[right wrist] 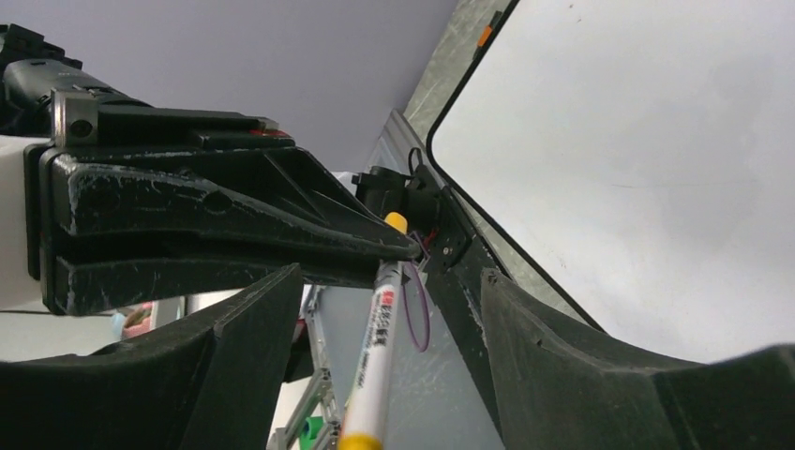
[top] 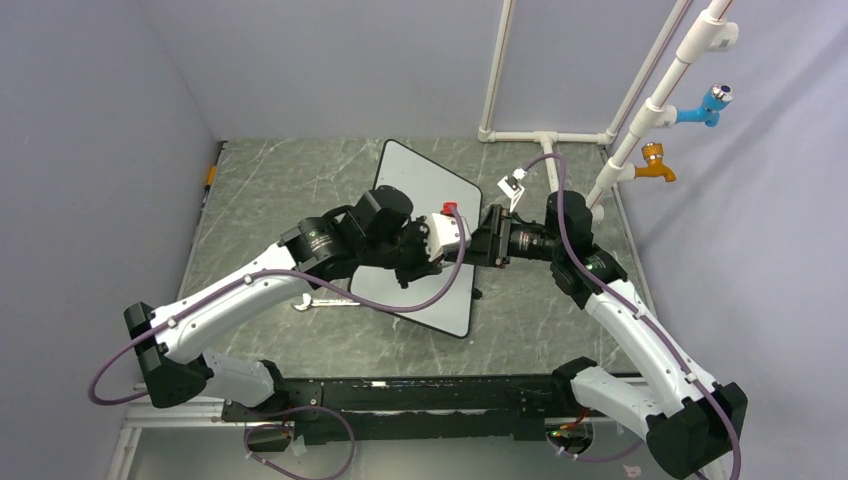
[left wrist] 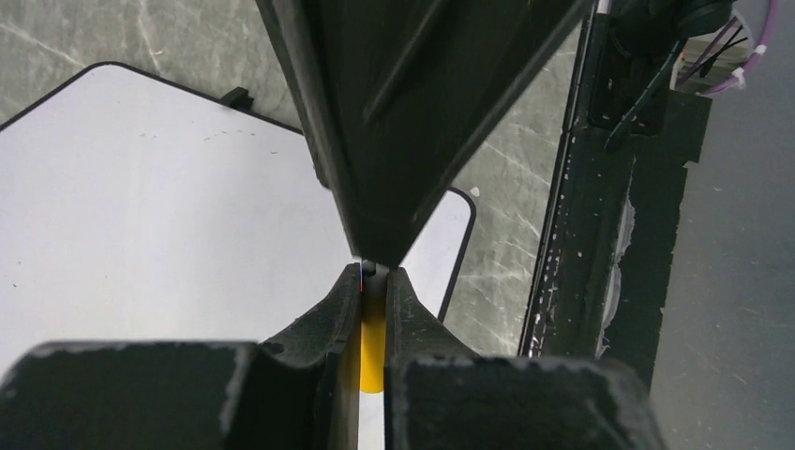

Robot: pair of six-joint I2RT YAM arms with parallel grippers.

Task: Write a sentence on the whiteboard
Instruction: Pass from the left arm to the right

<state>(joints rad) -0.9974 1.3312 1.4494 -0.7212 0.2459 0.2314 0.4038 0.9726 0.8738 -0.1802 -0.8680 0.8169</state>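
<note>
My left gripper pinches the marker's white body beside the yellow cap, so my right gripper needs to hold the marker while my left gripper takes the cap alone (right wrist: 396, 222).
The whiteboard (top: 420, 170) lies tilted on the marbled table, and both arms meet above it. My left gripper (top: 468, 243) is shut on a white marker with yellow ends (left wrist: 373, 347); its jaws pinch the marker's yellow part (left wrist: 374, 281). My right gripper (top: 482, 245) faces it from the right. In the right wrist view the marker (right wrist: 375, 366) hangs between my open right gripper (right wrist: 389, 274) with a gap on both sides. The board's surface (left wrist: 141, 216) (right wrist: 637, 169) looks blank where it shows; the sentence is not in view.
A metal wrench (top: 325, 302) lies on the table by the board's left edge, under the left arm. A white pipe frame with a blue tap (top: 715, 100) and an orange tap (top: 655, 165) stands at the back right. Grey walls enclose the table.
</note>
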